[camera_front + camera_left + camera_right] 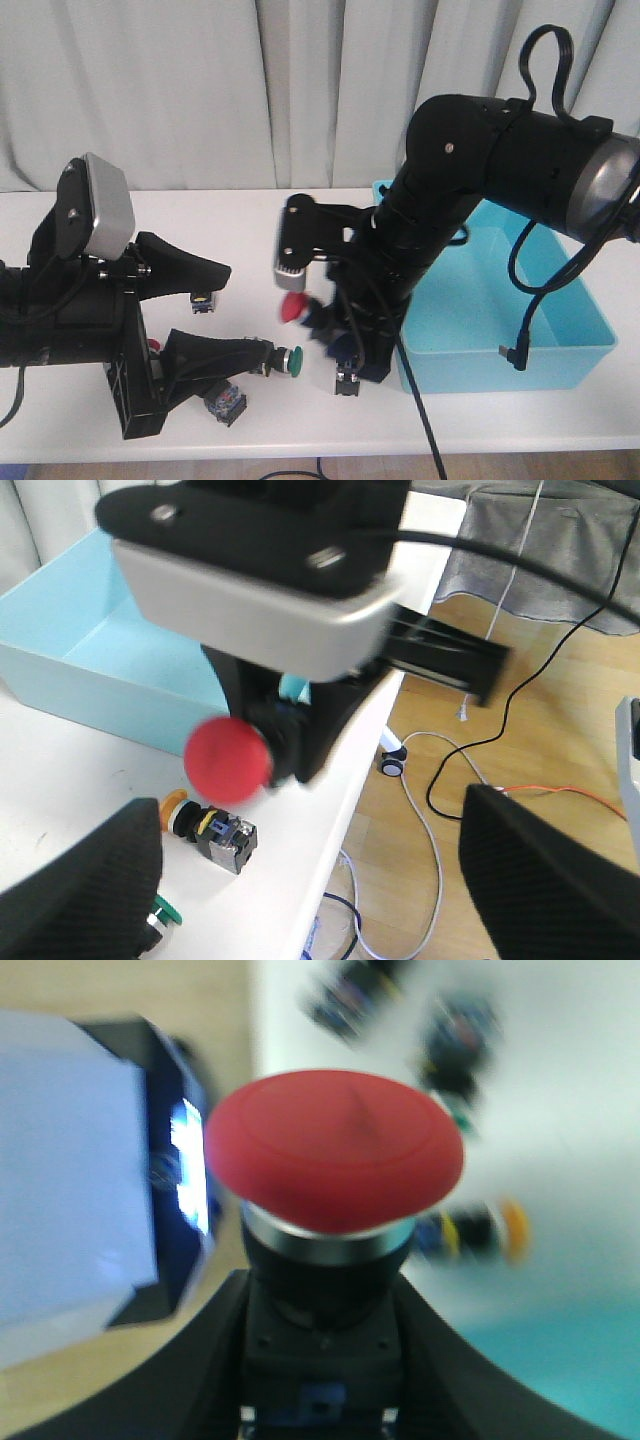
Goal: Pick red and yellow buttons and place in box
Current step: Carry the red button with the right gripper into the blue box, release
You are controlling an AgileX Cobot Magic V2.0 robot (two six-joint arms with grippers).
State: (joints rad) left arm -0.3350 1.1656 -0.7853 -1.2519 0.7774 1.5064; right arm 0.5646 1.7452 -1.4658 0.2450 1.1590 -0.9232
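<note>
My right gripper is to release the red button inside the light-blue box, setting it free on the box's bottom close to its front side [501, 325]. The red button is still above the table.
My right gripper [314, 316] is shut on a red button [292, 308] and holds it above the table, just left of the light-blue box [560, 345]. The right wrist view shows the red cap [335, 1150] up close, its black body between my fingers [200, 1380]. In the left wrist view the red button [228, 760] hangs over the table top near the box [90, 630]. A yellow button [205, 825] lies on its side below it. My left gripper [245, 312] is open and empty, with a small yellow-marked switch [203, 298] between its fingers.
A green-capped switch [290, 360] lies by my left gripper's lower finger and shows in the left wrist view [165, 910]. A blue-bodied switch [225, 405] sits near the front edge. Another switch [347, 380] stands under my right gripper. Cables [440, 780] lie on the floor.
</note>
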